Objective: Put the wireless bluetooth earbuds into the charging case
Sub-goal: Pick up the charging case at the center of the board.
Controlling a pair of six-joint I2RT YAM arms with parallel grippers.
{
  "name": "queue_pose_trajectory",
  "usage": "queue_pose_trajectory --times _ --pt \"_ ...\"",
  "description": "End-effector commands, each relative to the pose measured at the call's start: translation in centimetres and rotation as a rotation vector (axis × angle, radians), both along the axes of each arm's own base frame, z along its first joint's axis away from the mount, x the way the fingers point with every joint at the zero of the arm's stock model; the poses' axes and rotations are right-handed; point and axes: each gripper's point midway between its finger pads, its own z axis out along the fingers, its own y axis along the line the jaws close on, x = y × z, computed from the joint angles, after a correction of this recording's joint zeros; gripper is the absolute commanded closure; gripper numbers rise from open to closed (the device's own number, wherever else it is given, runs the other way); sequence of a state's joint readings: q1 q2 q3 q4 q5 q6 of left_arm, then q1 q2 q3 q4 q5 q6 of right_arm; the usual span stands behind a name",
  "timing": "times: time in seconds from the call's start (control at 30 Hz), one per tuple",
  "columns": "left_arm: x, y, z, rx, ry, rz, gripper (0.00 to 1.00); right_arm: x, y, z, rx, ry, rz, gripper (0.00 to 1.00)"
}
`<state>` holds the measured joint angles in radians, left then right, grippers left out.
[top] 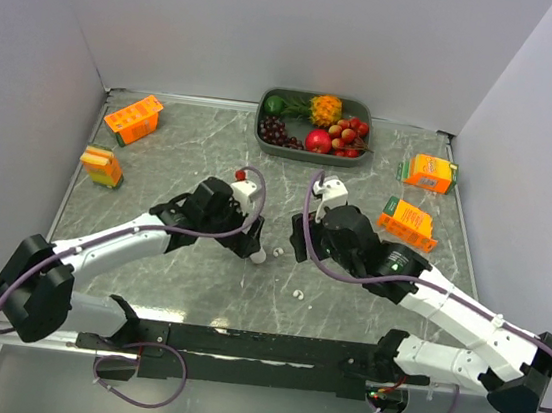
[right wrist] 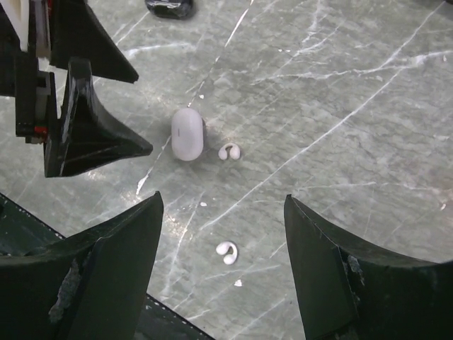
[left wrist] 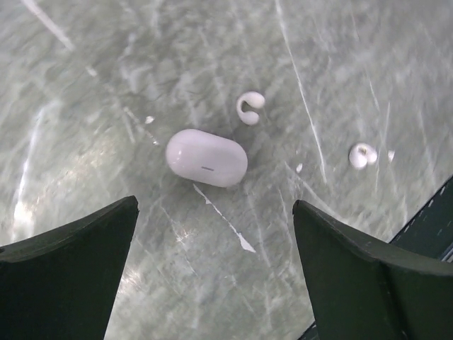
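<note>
Next, I close my left gripper on the rounded ends (top: pixel 259 257) (left wrist: pixel 207 158) of the white charging case, so that I hold it lengthwise between my fingers.
The charging case (left wrist: pixel 207 157) is a white pill-shaped pod lying shut on the marble table; it also shows in the other two views (right wrist: pixel 187 133) (top: pixel 259 256). One white earbud (left wrist: pixel 249 108) (right wrist: pixel 228 151) lies just beside the case. A second white earbud (left wrist: pixel 362 155) (right wrist: pixel 226 252) (top: pixel 297 294) lies farther off, toward the near edge. My left gripper (left wrist: pixel 215 204) hangs open just short of the case, with nothing in it. My right gripper (right wrist: pixel 223 198) is open above the second earbud, apart from it. A glossy black object (right wrist: pixel 170 7) is cut off at the top of the right wrist view.
A grey-green tray (top: pixel 293 152) of fruit stands at the back centre. Orange cartons sit at the back left (top: pixel 133 118), left (top: pixel 102 166), back right (top: pixel 429 172) and right (top: pixel 407 221). The left gripper's fingers (right wrist: pixel 85 134) stand close to the case in the right wrist view.
</note>
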<state>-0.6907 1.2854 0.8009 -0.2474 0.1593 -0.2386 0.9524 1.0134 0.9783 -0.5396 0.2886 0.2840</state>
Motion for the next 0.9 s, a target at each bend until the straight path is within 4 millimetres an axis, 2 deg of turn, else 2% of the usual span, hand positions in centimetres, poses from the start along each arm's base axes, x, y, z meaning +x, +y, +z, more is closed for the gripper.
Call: queue_pose_trajectory --times 0.0,0.17,0.3,0.87 --pt "0.2 -2.0 -0.5 0.031 -0.078 -0.238 0.04 0.2 -0.9 0.2 -0.022 -0.033 -0.005 0.24" --pt "0.4 -2.9 -2.6 0.084 -0.109 -0.343 0.04 -0.4 -1.0 0.4 -0.003 -0.035 0.017 0.24" --pt "0.8 -3.6 -4.1 0.123 -0.066 -0.370 0.04 -0.8 -0.9 0.6 0.031 -0.027 0.021 0.24" --pt "1.7 -3.6 -7.5 0.268 -0.062 -0.373 0.04 -1.1 -0.6 0.4 0.050 -0.009 0.024 0.24"
